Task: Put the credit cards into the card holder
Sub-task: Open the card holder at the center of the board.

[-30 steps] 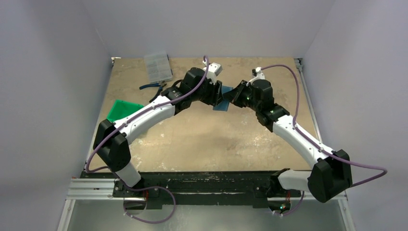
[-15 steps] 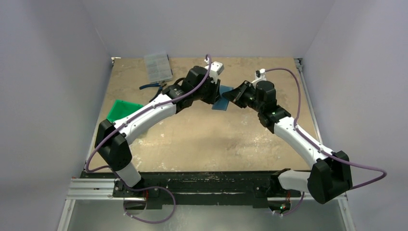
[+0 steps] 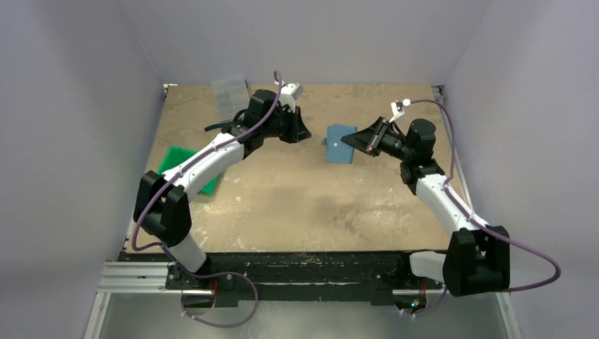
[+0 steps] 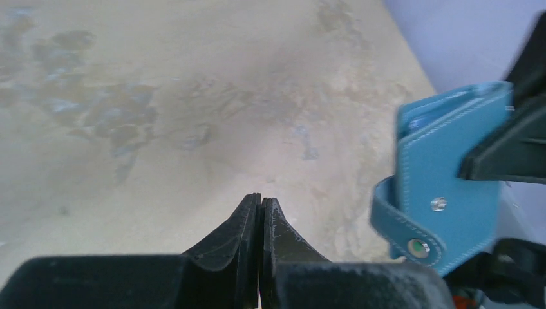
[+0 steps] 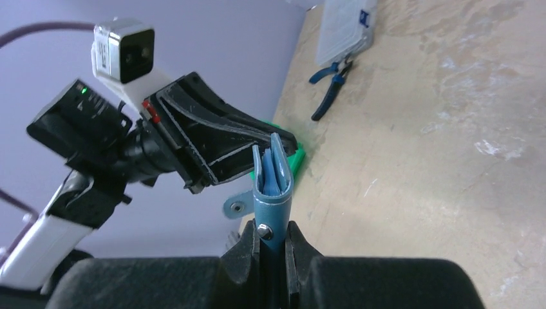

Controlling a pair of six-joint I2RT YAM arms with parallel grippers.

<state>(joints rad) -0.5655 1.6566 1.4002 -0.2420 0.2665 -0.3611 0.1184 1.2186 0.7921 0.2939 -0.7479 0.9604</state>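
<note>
The card holder hangs folded shut in the robot's right gripper, so the left gripper will take the loose clasp tab (image 4: 404, 224), freeing the right gripper to spread the covers.
The teal-blue card holder (image 3: 337, 148) hangs folded above the middle of the table, its clasp tab loose. My right gripper (image 3: 352, 141) is shut on it at the fold, as the right wrist view shows, with the jaws (image 5: 273, 237) pinching the card holder (image 5: 272, 190) edge-up. My left gripper (image 3: 304, 135) is a short way to the holder's left, shut and empty. In the left wrist view its fingertips (image 4: 261, 201) meet over bare table, with the card holder (image 4: 451, 187) at the right. No credit cards can be made out; the holder's inside is hidden.
A green tray (image 3: 185, 166) lies at the left under the left arm. A clear compartment box (image 3: 231, 95) sits at the back left, with blue-handled pliers (image 3: 217, 128) beside it. Grey walls close in the table on three sides.
My left gripper has drawn back to the left, away from the card holder, and closed. The right arm has pulled back to the right with the holder.
</note>
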